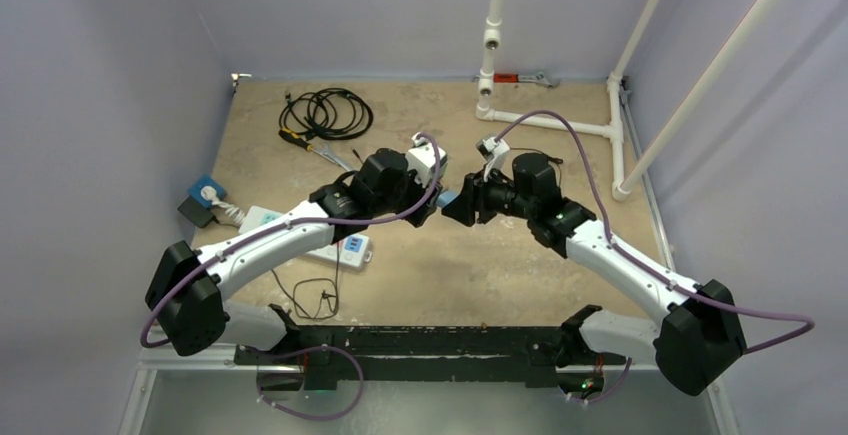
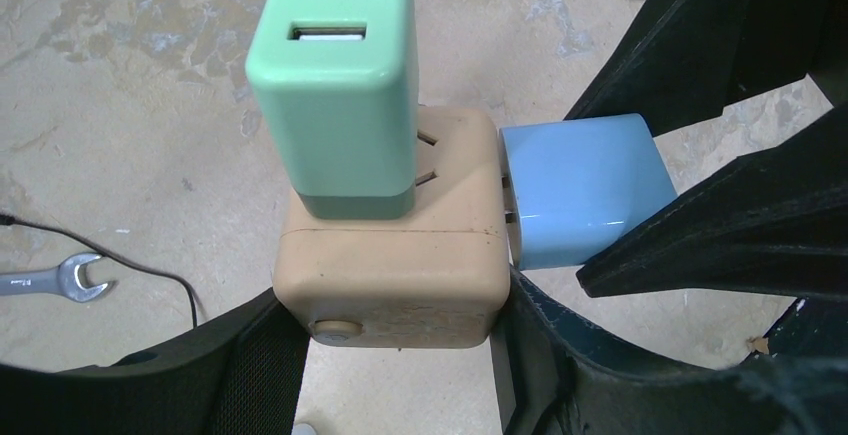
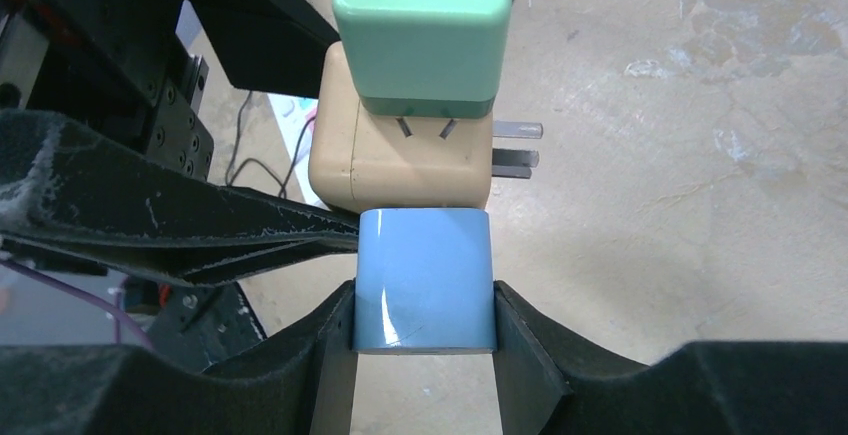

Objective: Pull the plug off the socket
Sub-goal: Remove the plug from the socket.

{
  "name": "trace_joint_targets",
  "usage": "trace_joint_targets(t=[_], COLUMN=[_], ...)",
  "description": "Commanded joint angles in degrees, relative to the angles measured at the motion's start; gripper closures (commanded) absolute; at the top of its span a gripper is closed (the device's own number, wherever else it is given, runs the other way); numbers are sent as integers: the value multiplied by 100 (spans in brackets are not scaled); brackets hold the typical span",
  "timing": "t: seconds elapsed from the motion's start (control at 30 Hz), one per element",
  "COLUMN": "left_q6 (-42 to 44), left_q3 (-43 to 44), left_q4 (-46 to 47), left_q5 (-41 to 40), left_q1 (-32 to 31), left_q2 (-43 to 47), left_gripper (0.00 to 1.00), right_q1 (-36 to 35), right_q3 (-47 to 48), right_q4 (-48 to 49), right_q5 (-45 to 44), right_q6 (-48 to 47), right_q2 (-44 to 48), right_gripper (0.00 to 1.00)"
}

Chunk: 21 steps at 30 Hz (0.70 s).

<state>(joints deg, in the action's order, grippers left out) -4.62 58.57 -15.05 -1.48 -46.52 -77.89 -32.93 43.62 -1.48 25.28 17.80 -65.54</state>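
The blue plug will go down on the table [image 1: 525, 208] beneath my right gripper's wrist, in front of the white pipes.
A beige cube socket [image 2: 395, 265] is held in the air between my two arms. My left gripper [image 2: 400, 340] is shut on the cube's two sides. A green USB plug [image 2: 335, 75] sits in the cube's top face. A blue plug [image 2: 580, 190] sits in the cube's side face, its prongs just showing at the gap. My right gripper [image 3: 425, 330] is shut on the blue plug [image 3: 425, 280], squeezing it on both sides. In the right wrist view the cube [image 3: 400, 160] shows metal prongs on its right. In the top view the grippers meet at the blue plug [image 1: 449, 198].
A white power strip [image 1: 330, 240] and a blue plug [image 1: 207, 193] lie at the left. A coiled black cable [image 1: 325, 113] and a screwdriver [image 1: 305, 143] lie at the back. White pipes [image 1: 560, 120] stand at the back right. A spanner [image 2: 55, 280] lies on the table.
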Motion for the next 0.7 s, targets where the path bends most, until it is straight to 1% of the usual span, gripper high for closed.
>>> trace_joint_targets(t=[0.0,0.13,0.23,0.47,0.6,0.67], left_q6=[-2,-34,-68,-129,-122,-95], left_q3=[-141,-197,-226,-249,-233,-216], left_q4=[72,136,199,245,228,182], left_q5=[-461,-471,-426,-254,-335,-506], left_q1=[155,98,67,-5,-22,-23], left_q2=[104,153,147,1,-58,-95], left_gripper=[100,100,100,100,100,100], right_q1=[-73,-74,-73,-79,-74,-78], right_q3=[197,125,160,349,226,259], right_q4=[821,1190,1234,1022,1356,1306], right_q5=[195,38,-121,-613,-611,-530], right_q6=[1025,1876,2192,2329,2234,2049], right_q2=[-13,-140,-243,-382,-276,-272], right_gripper=[100,100,100,100,100,100])
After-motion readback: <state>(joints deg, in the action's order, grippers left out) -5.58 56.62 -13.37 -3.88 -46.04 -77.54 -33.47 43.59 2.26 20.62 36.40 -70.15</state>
